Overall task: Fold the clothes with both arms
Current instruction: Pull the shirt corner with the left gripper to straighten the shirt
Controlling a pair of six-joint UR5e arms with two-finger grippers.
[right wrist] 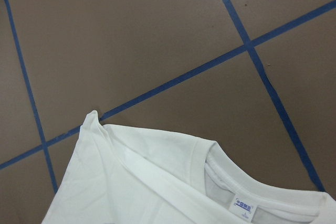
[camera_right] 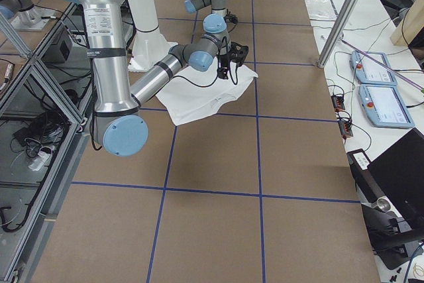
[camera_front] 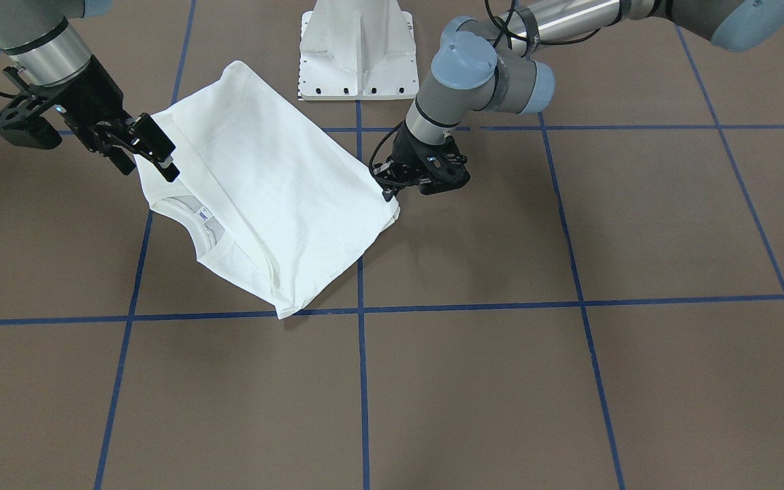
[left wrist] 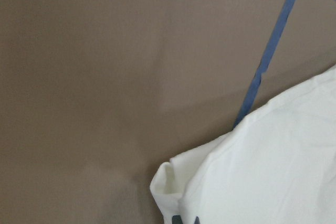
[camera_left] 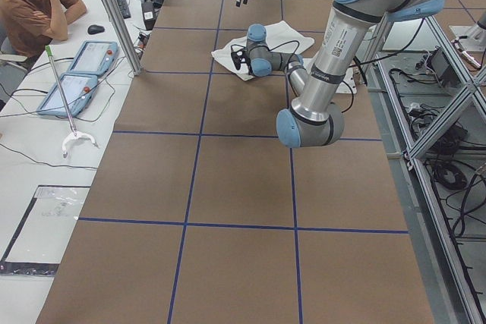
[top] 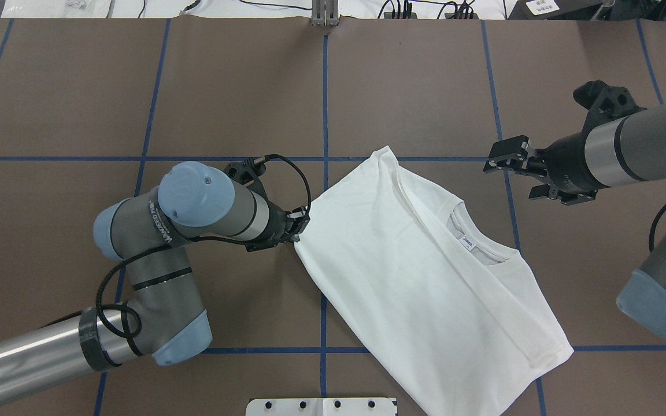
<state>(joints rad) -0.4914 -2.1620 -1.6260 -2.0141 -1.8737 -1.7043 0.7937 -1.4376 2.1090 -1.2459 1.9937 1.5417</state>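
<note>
Next, I let go of the shirt's corner with my left gripper on the bare brown table (camera_front: pixel 462 415) beyond the blue line farthest from the pedestal.
The white shirt (camera_front: pixel 263 190) (top: pixel 414 277) lies folded on the brown table, plain side up. Its ribbed collar and small blue-white tag (top: pixel 469 243) (right wrist: pixel 243 203) face the right arm. My left gripper (top: pixel 298 230) (camera_front: pixel 387 190) is low at the shirt's edge and shut on a corner of the cloth, which bunches up in the left wrist view (left wrist: pixel 173 182). My right gripper (top: pixel 512 176) (camera_front: pixel 143 167) hangs open above the table just beyond the collar side, with nothing in it. The shirt's printed text is visible on the tag.
The white pedestal base (camera_front: pixel 358 54) (top: pixel 321 406) stands just behind the shirt. Blue tape lines (camera_front: pixel 361 381) grid the brown table. A person (camera_left: pixel 30 5) sits at a side desk with tablets (camera_left: pixel 83 66).
</note>
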